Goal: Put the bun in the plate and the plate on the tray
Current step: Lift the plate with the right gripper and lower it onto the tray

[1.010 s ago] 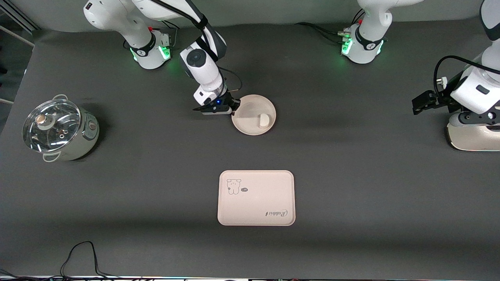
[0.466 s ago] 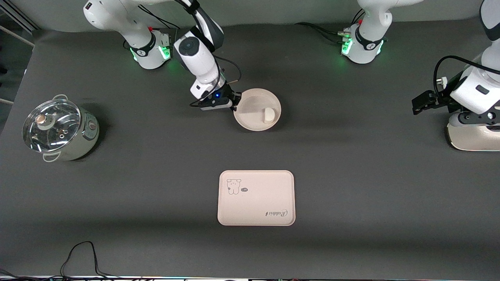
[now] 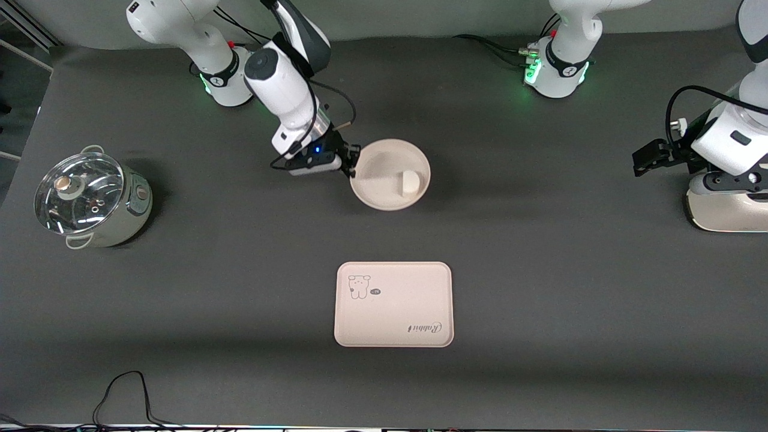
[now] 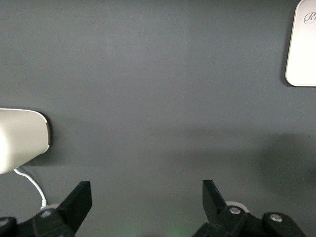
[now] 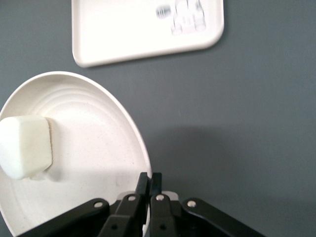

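The plate, which hangs tilted above the table now, will be let go by my right gripper on the middle of the tray (image 3: 396, 302), between the animal print and the lettering.
The round pale plate (image 3: 384, 192) hangs lifted and tilted above the table, between the robot bases and the tray. My right gripper (image 3: 353, 162) is shut on the plate's rim at the side toward the right arm's end. The off-white bun (image 3: 410, 182) lies in the plate; in the right wrist view the bun (image 5: 24, 147) lies on the plate (image 5: 94, 148) away from my right gripper (image 5: 149, 178). The rectangular tray (image 3: 393, 304) with animal print and "Rabbit" lettering lies nearer the front camera, and shows in the right wrist view (image 5: 143, 27). My left gripper (image 4: 147, 195) is open and empty, waiting at the left arm's end (image 3: 645, 159).
A cream-white electric pot with a glass lid (image 3: 90, 200) stands at the right arm's end of the table. A cream-coloured appliance (image 3: 729, 210) sits under the left arm. A black cable (image 3: 123, 390) lies at the table's front edge.
My right gripper has lifted the plate by its rim off the table and shifted it slightly toward the right arm's end. The bun has stayed in the plate. The left arm has not moved.
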You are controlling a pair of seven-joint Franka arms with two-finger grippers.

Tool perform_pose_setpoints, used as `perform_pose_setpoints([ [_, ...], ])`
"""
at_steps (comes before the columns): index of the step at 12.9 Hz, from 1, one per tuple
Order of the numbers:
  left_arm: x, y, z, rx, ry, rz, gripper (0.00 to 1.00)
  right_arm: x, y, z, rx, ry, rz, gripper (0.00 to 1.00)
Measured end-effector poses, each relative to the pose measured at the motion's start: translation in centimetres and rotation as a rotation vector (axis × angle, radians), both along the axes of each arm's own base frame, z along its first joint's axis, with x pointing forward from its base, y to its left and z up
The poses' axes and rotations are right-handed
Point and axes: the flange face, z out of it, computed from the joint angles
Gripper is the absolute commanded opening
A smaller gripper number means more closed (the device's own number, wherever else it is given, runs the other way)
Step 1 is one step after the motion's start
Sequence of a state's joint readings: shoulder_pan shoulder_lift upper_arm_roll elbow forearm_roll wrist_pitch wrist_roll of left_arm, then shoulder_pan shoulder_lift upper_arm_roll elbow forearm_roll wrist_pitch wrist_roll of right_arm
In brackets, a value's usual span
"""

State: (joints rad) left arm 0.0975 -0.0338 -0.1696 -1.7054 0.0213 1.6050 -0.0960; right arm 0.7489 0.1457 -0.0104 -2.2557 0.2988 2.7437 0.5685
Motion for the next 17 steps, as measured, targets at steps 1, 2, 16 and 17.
perform_pose_setpoints([
  [1,0.0,0.0,0.0,0.0,0.0,0.0,1.0,3.0,0.6,0.0,-0.001,0.0,-0.003,0.0],
  [2,0.0,0.0,0.0,0.0,0.0,0.0,1.0,6.1,1.4,-0.1,0.0,0.005,-0.009,0.0],
  [16,0.0,0.0,0.0,0.0,0.001,0.0,1.0,25.3,0.2,-12.9,-0.039,0.071,-0.07,0.0],
  [17,0.0,0.0,0.0,0.0,0.001,0.0,1.0,25.2,0.2,-14.3,-0.043,0.075,-0.071,0.0],
])
